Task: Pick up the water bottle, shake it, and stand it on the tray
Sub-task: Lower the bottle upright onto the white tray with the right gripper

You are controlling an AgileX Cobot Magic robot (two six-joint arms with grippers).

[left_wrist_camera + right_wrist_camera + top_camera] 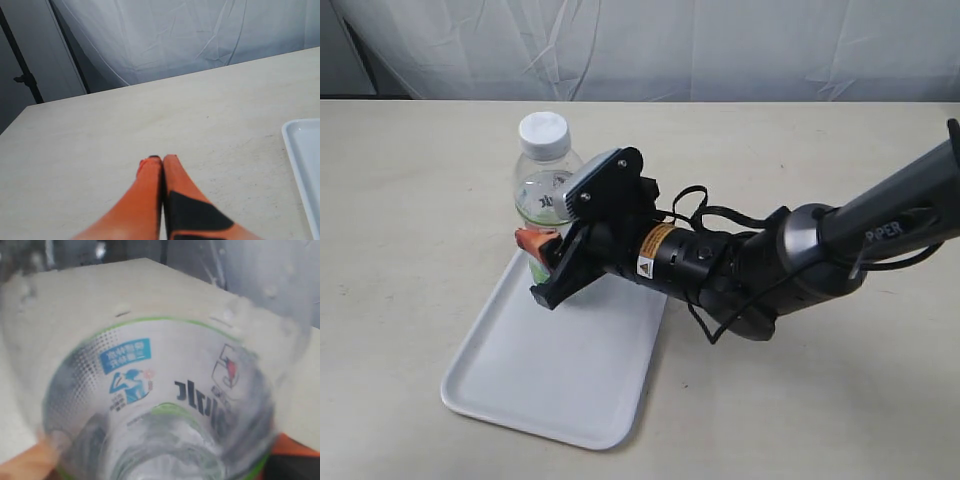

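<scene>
Next, I stand and release the water bottle on the far end of the white tray (585, 283) with my right gripper.
The water bottle (542, 175) is upright with its white cap on top, over the far end of the white tray (560, 370). My right gripper (545, 262) is shut on the bottle's lower body, one orange finger (531, 240) showing to the left of it. The gripper hides the bottle's base, so contact with the tray cannot be told. In the right wrist view the bottle (165, 385) fills the frame between the fingers (22, 465). My left gripper (162, 159) is shut on nothing, high over bare table, with the tray's rim (292, 145) beside it.
The beige table (800, 400) spreads around the tray on all sides. White curtains (670, 45) hang behind the far edge. The right arm (820, 255) reaches in from the right, low over the table.
</scene>
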